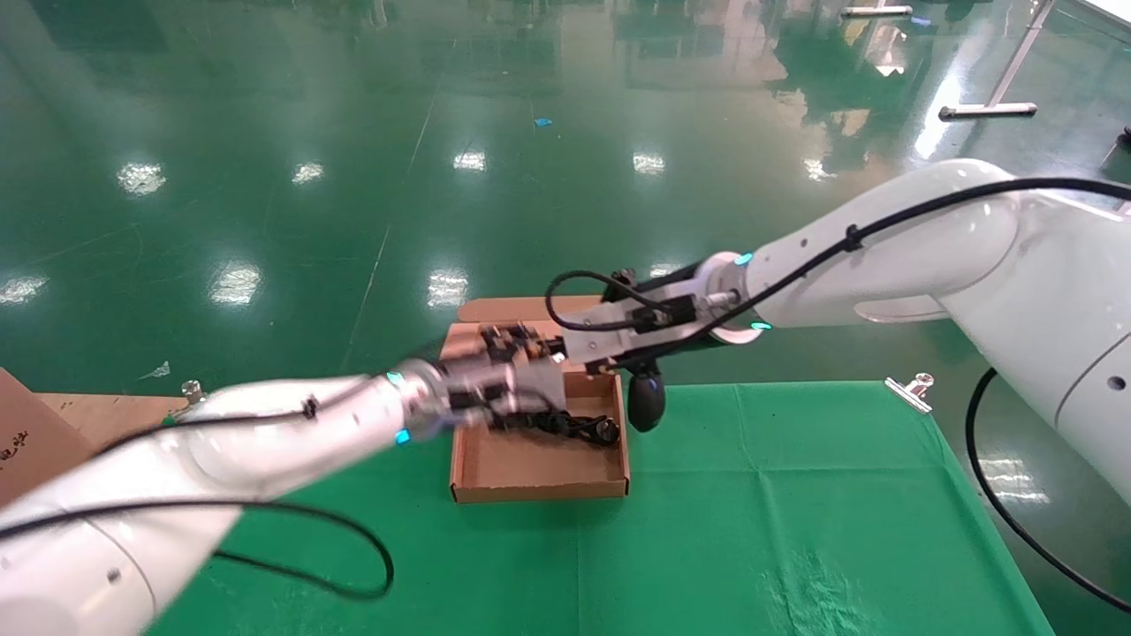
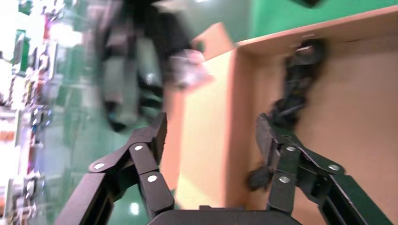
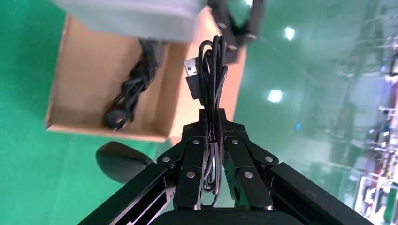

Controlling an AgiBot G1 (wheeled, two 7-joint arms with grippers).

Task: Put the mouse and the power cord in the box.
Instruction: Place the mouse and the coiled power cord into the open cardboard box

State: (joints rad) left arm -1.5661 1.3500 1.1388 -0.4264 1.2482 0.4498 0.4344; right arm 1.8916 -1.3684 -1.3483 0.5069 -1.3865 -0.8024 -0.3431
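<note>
My right gripper needs to put the mouse down on the bare box's bottom between the power cord's plug and the box's near side (image 1: 582,454) (image 3: 85,104).
The box (image 1: 530,468) lies open on the green cloth, its lid folded back at the far side. Inside, against the far wall, lies the power cord (image 1: 565,426), a black tangle with a plug (image 3: 133,89). My left gripper (image 1: 505,343) hovers open over the box's far-left wall (image 2: 234,117), nothing between its fingers (image 2: 211,129); the power cord (image 2: 295,93) sits beside one finger. My right gripper (image 3: 211,117) is shut on the mouse's coiled cable (image 3: 209,70). The mouse (image 1: 646,399) dangles below it, just outside the box's right wall (image 3: 123,161).
Green cloth (image 1: 795,512) covers the table around the box. A metal clip (image 1: 910,389) holds its far right edge, another (image 1: 190,389) the far left. A brown cardboard piece (image 1: 26,424) stands at the left. Shiny green floor lies beyond.
</note>
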